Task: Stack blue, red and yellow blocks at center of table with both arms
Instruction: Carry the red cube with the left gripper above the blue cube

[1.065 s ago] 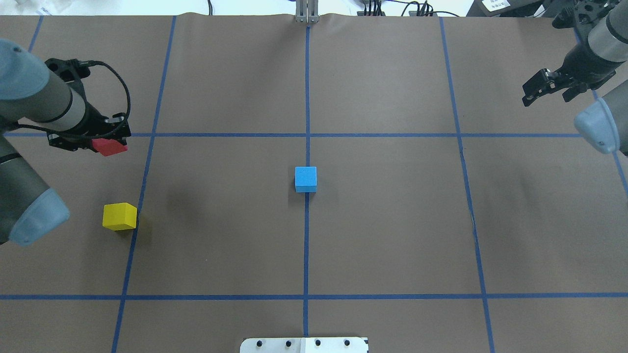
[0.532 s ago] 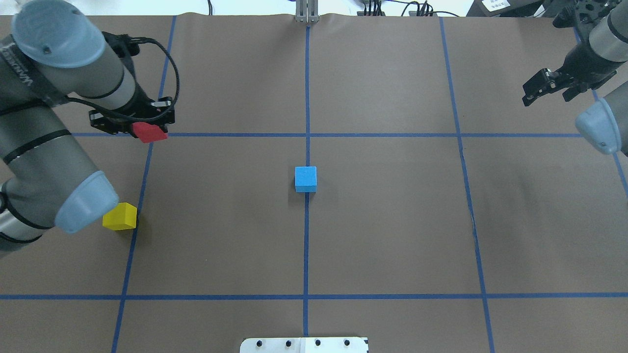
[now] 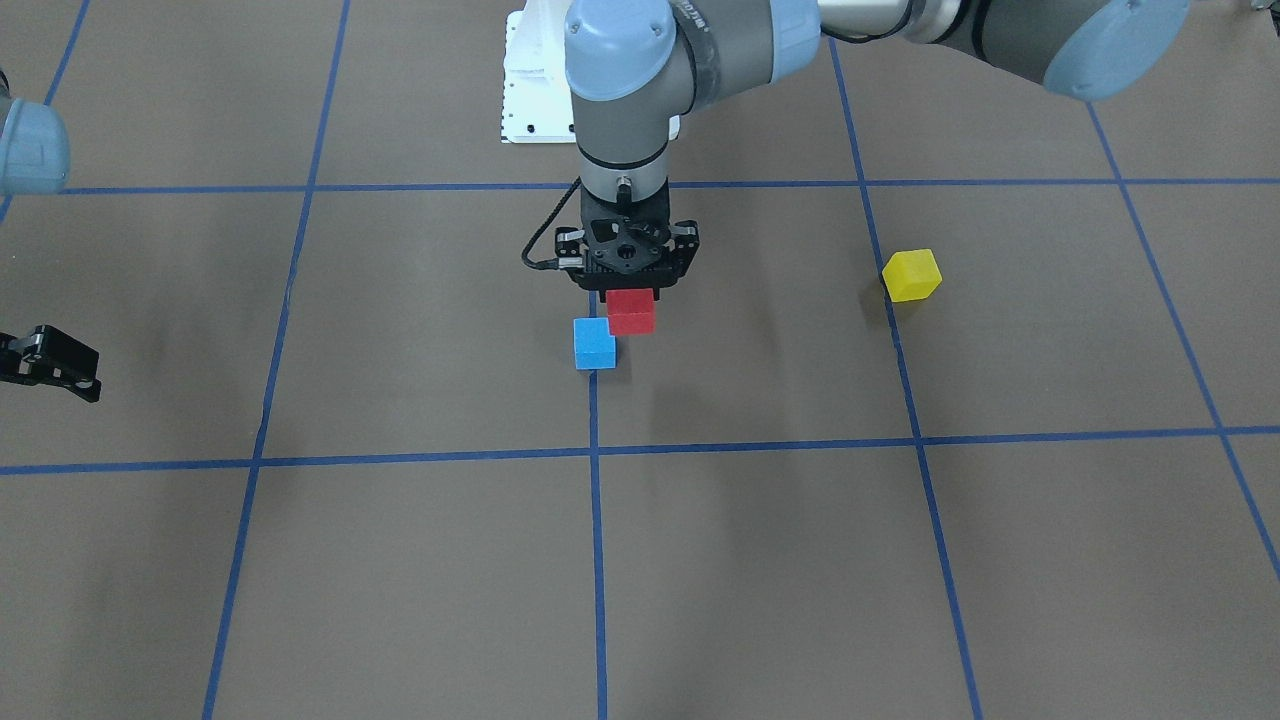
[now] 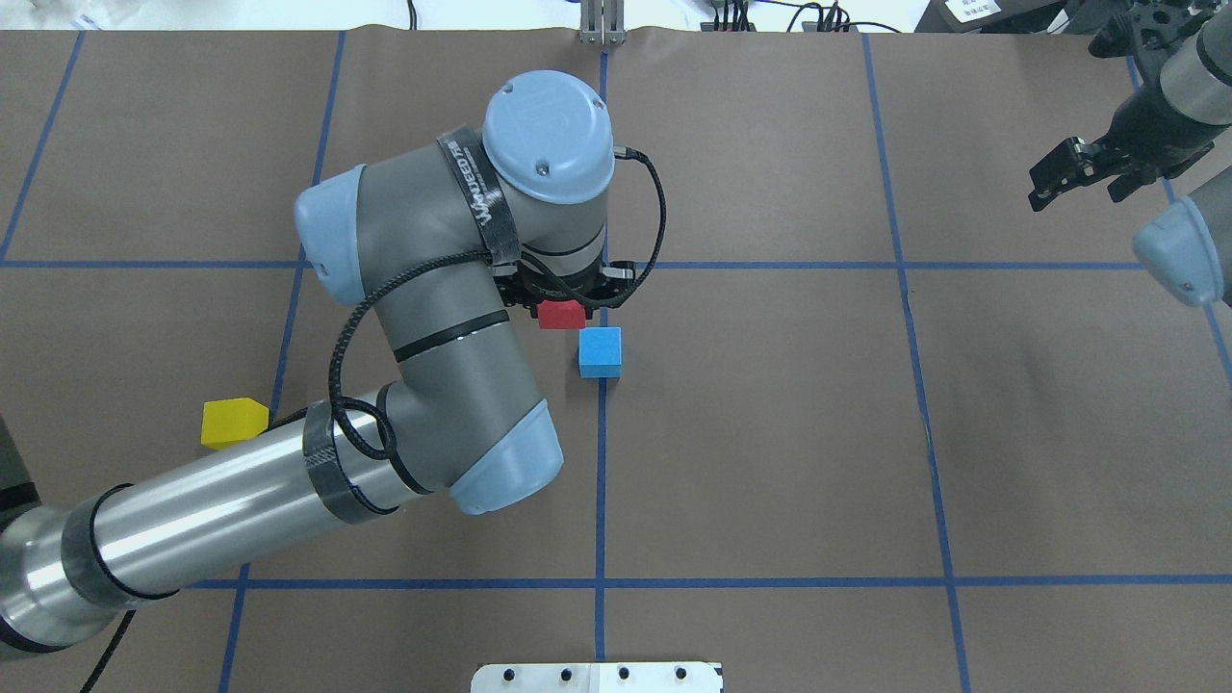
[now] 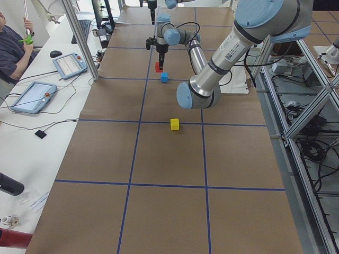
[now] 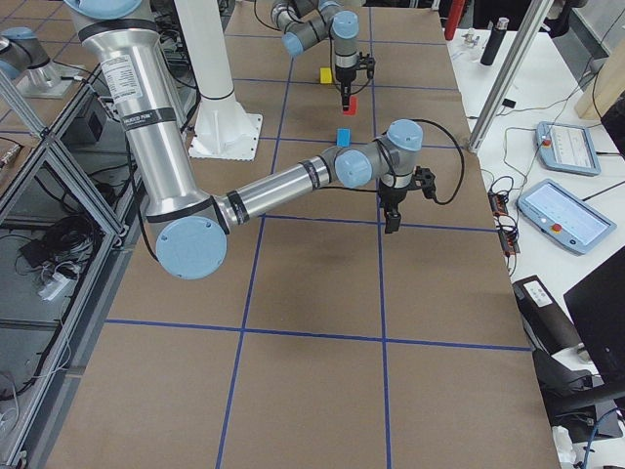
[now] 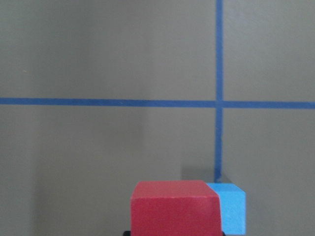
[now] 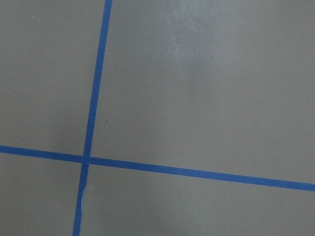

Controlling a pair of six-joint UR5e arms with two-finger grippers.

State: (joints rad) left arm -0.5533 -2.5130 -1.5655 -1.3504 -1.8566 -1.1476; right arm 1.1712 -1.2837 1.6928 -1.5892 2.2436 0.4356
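My left gripper is going to release the red block on top of the blue block (image 3: 597, 334) (image 7: 223, 210), setting it free there. The red block is still held above the table.
My left gripper (image 4: 563, 306) is shut on the red block (image 4: 562, 315) and holds it above the table, beside the blue block (image 4: 600, 351) on its left and far side. In the left wrist view the red block (image 7: 174, 206) partly covers the blue block (image 7: 230, 209). The front view shows the red block (image 3: 631, 311) higher than the blue block (image 3: 595, 343), which rests at the table's center. The yellow block (image 4: 231, 422) lies at the left, partly hidden by my left arm. My right gripper (image 4: 1076, 188) is open and empty at the far right.
My left arm's elbow and forearm (image 4: 433, 404) stretch over the left half of the table. Blue tape lines (image 4: 602, 481) mark a grid on the brown cover. A white base plate (image 4: 597, 677) sits at the near edge. Tablets (image 5: 32, 95) lie on a side desk.
My left arm has swung right from the table's left side to the center, carrying the red block up beside the blue block. The right arm has barely moved.
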